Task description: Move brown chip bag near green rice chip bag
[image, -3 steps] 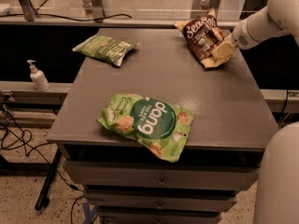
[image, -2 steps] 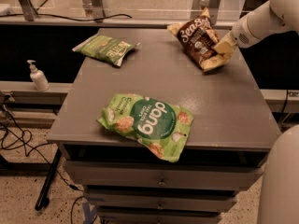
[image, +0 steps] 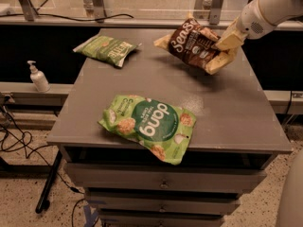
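Note:
Next, I let go of the brown chip bag with my gripper on the table (image: 182, 99) against the far edge of the green rice chip bag.
The brown chip bag (image: 191, 45) with white script lettering hangs tilted above the far right part of the grey table (image: 227, 108). My gripper (image: 226, 42) comes in from the upper right and is shut on the bag's right edge, holding it off the surface. The green rice chip bag (image: 150, 124), bright green with "dang" on a dark circle, lies flat at the table's front edge, partly overhanging it.
A smaller, duller green bag (image: 107, 49) lies at the table's far left. A soap pump bottle (image: 38, 77) stands on a ledge to the left. Drawers (image: 163, 181) sit under the tabletop. Cables lie on the floor at left.
My gripper has lifted the brown chip bag off the table and carried it leftward and toward the front. The green bags have not moved.

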